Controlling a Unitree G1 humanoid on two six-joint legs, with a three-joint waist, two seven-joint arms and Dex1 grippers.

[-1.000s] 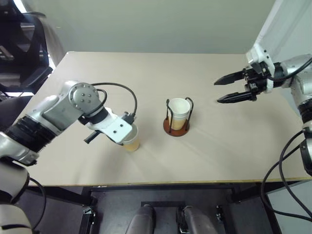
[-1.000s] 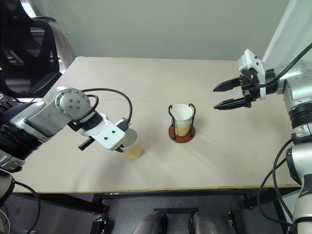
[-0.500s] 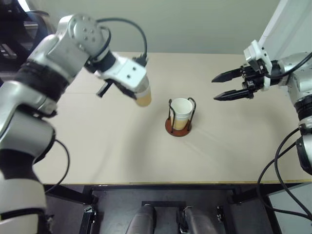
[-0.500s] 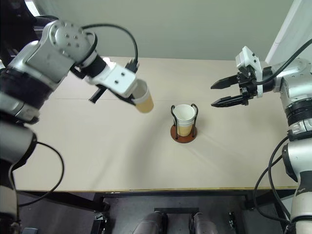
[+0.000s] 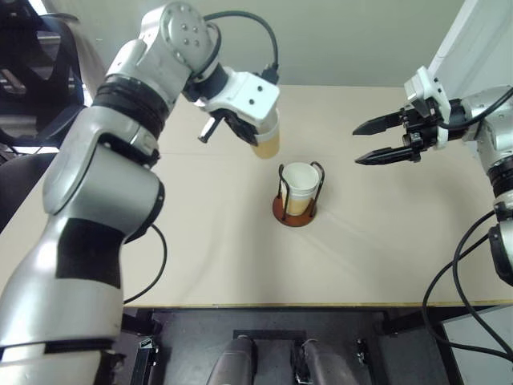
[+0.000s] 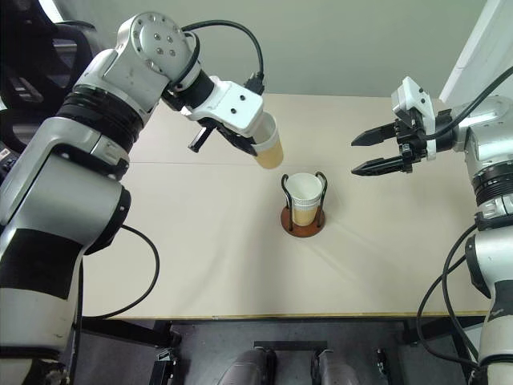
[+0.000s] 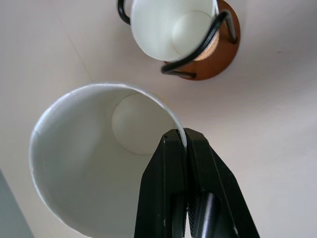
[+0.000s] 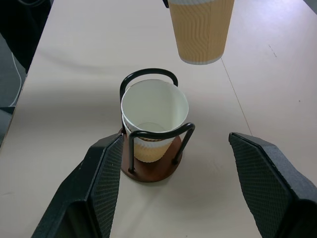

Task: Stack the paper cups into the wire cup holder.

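Note:
The robot's left gripper needs to release the tan paper cup, which hangs just behind the holder now, inside the upright cup in the wire holder (image 5: 300, 178) (image 7: 179, 29).
My left gripper (image 7: 181, 136) is shut on the rim of a tan paper cup (image 6: 271, 149), one finger inside and one outside. The cup hangs in the air, slightly tilted, just behind and to the left of the wire cup holder (image 5: 293, 212). The holder, a reddish-brown disc with two dark wire loops, stands mid-table with a paper cup (image 8: 154, 111) upright in it; a second rim seems to show just under that cup's rim. My right gripper (image 5: 357, 146) hovers open to the right of the holder, pointing at it with nothing between its fingers (image 8: 106, 188).
The beige table (image 5: 200, 249) carries nothing else. A black office chair (image 5: 32, 88) stands off its far left corner, and a pale wall runs behind the far edge.
My left arm has lifted the cup off the table at the left and carried it up and to the right, close to the holder. The right gripper has stayed in place.

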